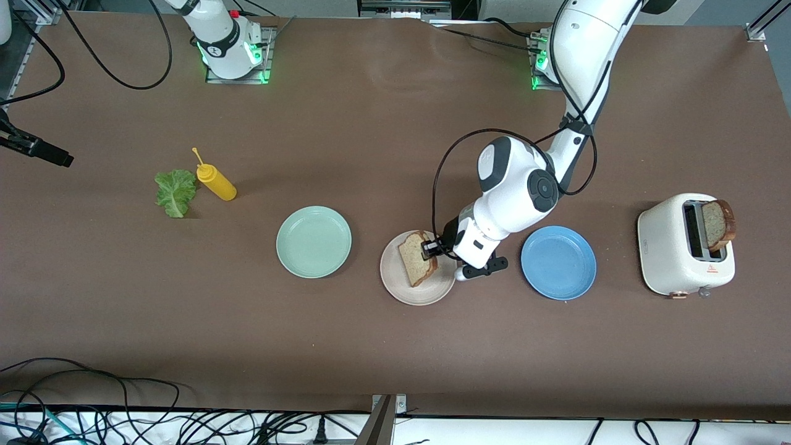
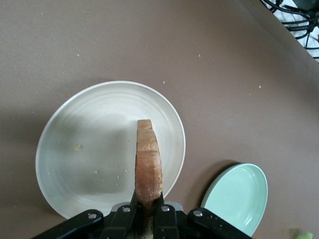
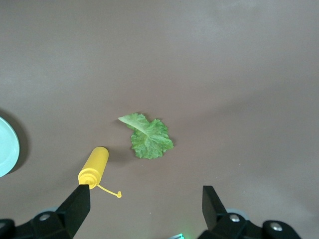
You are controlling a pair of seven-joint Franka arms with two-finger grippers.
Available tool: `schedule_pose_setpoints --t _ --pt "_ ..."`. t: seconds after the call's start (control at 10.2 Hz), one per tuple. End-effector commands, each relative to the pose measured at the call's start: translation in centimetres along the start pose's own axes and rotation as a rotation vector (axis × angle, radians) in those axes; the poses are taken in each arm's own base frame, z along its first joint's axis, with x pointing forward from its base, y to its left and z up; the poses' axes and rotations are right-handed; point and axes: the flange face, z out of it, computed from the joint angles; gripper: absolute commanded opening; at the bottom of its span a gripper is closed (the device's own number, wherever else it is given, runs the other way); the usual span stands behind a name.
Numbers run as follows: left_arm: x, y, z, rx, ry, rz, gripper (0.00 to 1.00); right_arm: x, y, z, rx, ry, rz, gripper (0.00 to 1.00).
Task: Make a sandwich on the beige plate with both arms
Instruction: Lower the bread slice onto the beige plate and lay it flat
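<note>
My left gripper has the slice of bread. I will put it down on the beige plate, just off its middle [image 1: 427,267] [image 2: 105,145] toward the blue plate.
My left gripper [image 1: 431,248] is shut on a slice of white bread with a brown crust [image 1: 415,258] and holds it on edge over the beige plate [image 1: 401,293]. In the left wrist view the slice [image 2: 148,164] sticks out from between the closed fingers of the left gripper [image 2: 148,206] above the plate [image 2: 89,149]. I cannot tell whether it touches the plate. A second slice [image 1: 719,224] stands in the toaster [image 1: 673,247]. The lettuce leaf [image 1: 175,192] lies at the right arm's end of the table. My right gripper [image 3: 145,203] is open and empty, high over the lettuce [image 3: 147,137]; part of it shows at the left edge of the front view.
A yellow squeeze bottle [image 1: 216,182] lies beside the lettuce and also shows in the right wrist view [image 3: 93,165]. A mint-green plate [image 1: 313,241] and a blue plate [image 1: 558,262] flank the beige plate. Cables run along the table's near edge.
</note>
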Motion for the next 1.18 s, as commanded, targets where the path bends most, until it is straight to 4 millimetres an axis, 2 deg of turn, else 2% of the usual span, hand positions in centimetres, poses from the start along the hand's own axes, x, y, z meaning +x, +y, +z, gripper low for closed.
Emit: schedule_pose_setpoints --t 0.0,0.29,0.39,0.78,1.08 --pt "-0.5 -1.2 -0.5 -0.043 -0.006 -0.013 0.0 -0.3 0.1 -0.7 0.019 -0.004 -0.005 1.0" --pt "-1.6 -3.7 -0.8 -0.141 -0.015 0.003 0.0 -0.3 0.1 -0.8 0.019 -0.002 -0.006 1.0" --pt "-1.3 -4.1 -1.2 -0.155 -0.013 -0.001 0.0 -0.3 0.1 -0.8 0.02 -0.003 -0.006 1.0" --pt "-0.1 -4.7 -2.0 -0.198 -0.001 -0.056 0.0 -0.4 0.1 -1.0 0.023 0.0 -0.006 1.0" --pt "0.0 -5.4 -1.6 -0.263 0.01 -0.072 0.0 -0.6 -0.1 -0.9 0.037 -0.009 -0.008 1.0"
